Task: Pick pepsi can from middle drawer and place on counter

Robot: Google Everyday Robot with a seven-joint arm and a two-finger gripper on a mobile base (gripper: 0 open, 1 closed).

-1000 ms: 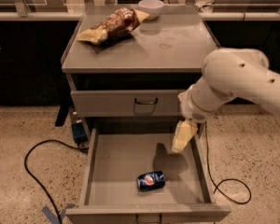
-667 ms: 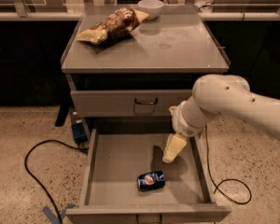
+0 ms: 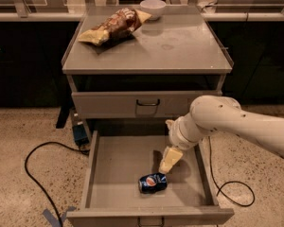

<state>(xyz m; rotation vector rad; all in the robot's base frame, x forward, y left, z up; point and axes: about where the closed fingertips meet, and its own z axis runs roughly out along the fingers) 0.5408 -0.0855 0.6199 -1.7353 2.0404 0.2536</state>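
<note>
Next, my gripper moves down next to the pepsi can's end (image 3: 162,180) nearest the white arm and closes there.
The pepsi can (image 3: 152,183) lies on its side on the floor of the open middle drawer (image 3: 118,167), near the front and about midway between left and right. My gripper (image 3: 167,166) hangs on the white arm from the right, inside the drawer, just above and to the right of the can. Its cream fingers (image 3: 171,158) point down toward the can, their tip close to its upper right end. The grey counter (image 3: 180,44) is the cabinet top above.
A yellow-brown chip bag (image 3: 112,26) and a white bowl (image 3: 153,7) sit on the counter's back part. A shut upper drawer front (image 3: 109,104) with a black handle is above the open drawer. Black cables (image 3: 35,174) lie on the speckled floor on both sides.
My arm has moved left and down into the drawer, bringing the gripper from the drawer's right side to just above the can. The can has not moved.
</note>
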